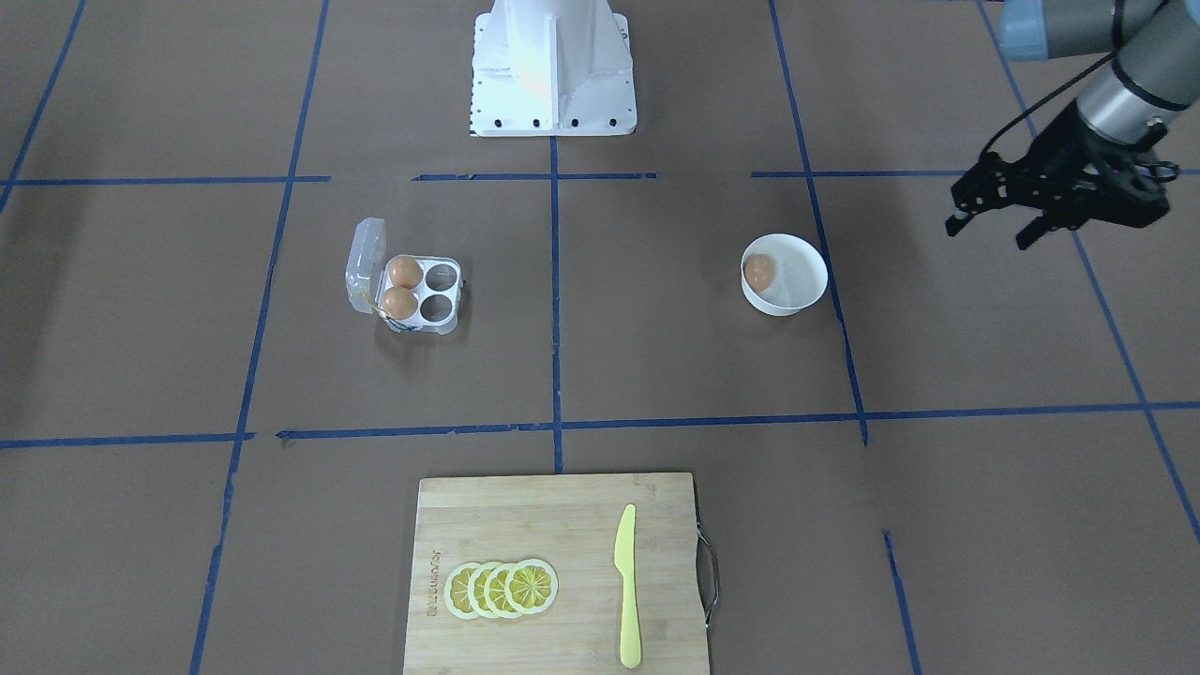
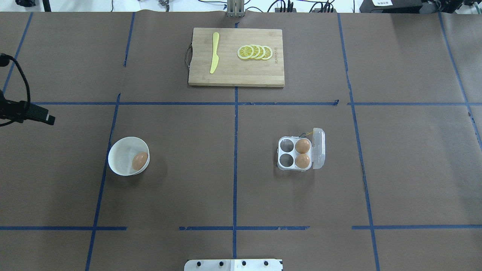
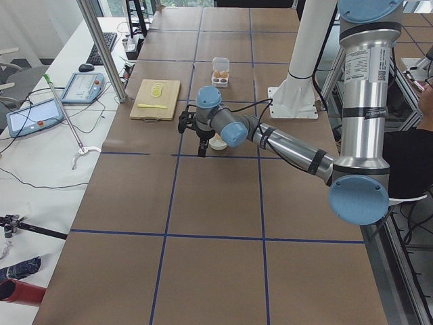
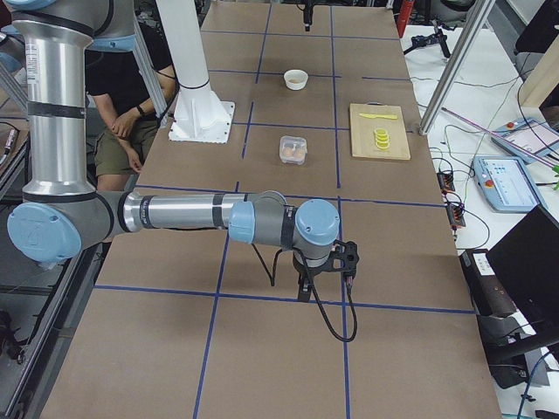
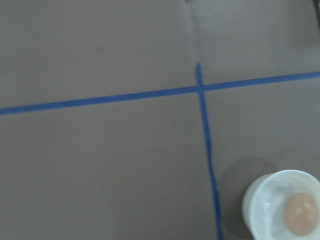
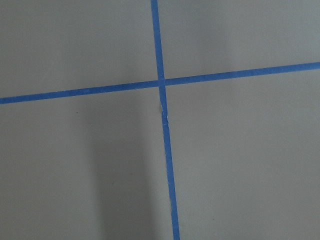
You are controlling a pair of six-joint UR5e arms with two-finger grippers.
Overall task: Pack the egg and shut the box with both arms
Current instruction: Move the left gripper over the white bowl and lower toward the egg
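I need to next move my left gripper to the egg that is inside the white bowl and close it on the egg's sides (image 1: 760,271) (image 5: 301,214).
The clear egg box (image 1: 437,291) stands with its lid (image 1: 366,262) swung open; two eggs (image 1: 403,286) fill the wells by the hinge and the other two wells are empty. It also shows in the overhead view (image 2: 286,153). A third egg (image 1: 759,272) lies in a white bowl (image 1: 808,262), also seen in the left wrist view (image 5: 300,214). My left gripper (image 1: 989,234) is open and empty, in the air beside the bowl. My right gripper (image 4: 325,275) shows only in the exterior right view, far from the box; it is open.
A wooden cutting board (image 1: 553,525) with lemon slices (image 1: 502,589) and a yellow knife (image 1: 626,586) lies at the table's far side from the robot. The white pedestal (image 1: 553,66) stands at the robot's base. Blue tape lines cross the brown table.
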